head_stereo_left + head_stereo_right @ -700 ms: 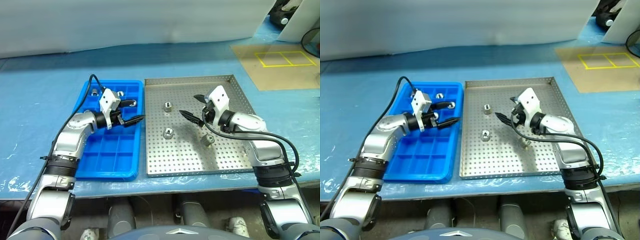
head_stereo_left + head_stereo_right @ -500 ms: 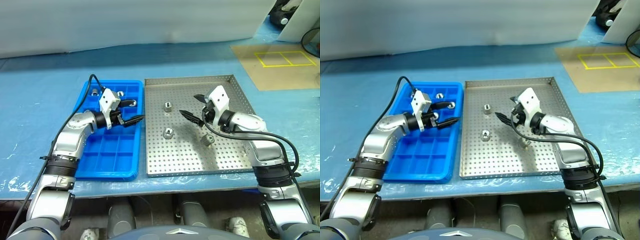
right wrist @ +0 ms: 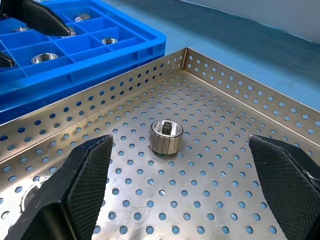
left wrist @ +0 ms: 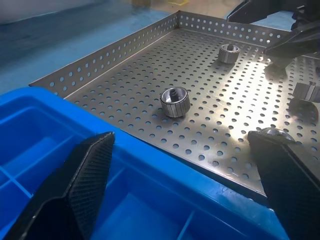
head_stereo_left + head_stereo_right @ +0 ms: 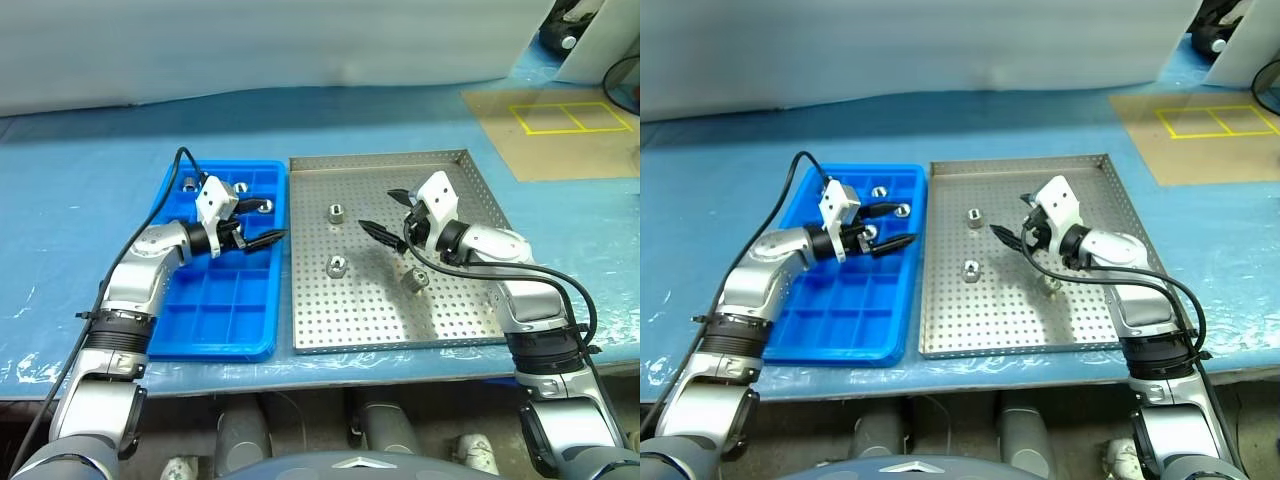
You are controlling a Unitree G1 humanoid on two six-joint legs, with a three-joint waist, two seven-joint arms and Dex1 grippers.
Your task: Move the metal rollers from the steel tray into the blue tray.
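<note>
Next, I close my left gripper on the sides of the farther metal roller (image 5: 336,214) (image 4: 175,103) along the edge of the steel tray beside the blue tray.
Four metal rollers lie on the steel tray (image 5: 470,330): one at the far left (image 5: 336,212), one nearer (image 5: 337,266), one right of centre (image 5: 414,280), and one beneath my right gripper. My right gripper (image 5: 385,211) hovers open over the tray between them, facing the far roller (image 3: 166,136). The blue tray (image 5: 215,320) lies left of the steel tray, with rollers (image 5: 241,186) in its far compartments. My left gripper (image 5: 268,222) is open and empty above the blue tray's right side, pointing toward the steel tray. From the left wrist, a roller (image 4: 174,101) sits just beyond the blue rim.
Both trays rest on a blue-covered table (image 5: 80,200). A brown mat with yellow squares (image 5: 560,125) lies at the far right. A black cable (image 5: 560,280) loops off my right arm over the steel tray's right edge.
My left arm has shifted very slightly to the left. The right arm and the rollers are where they were.
</note>
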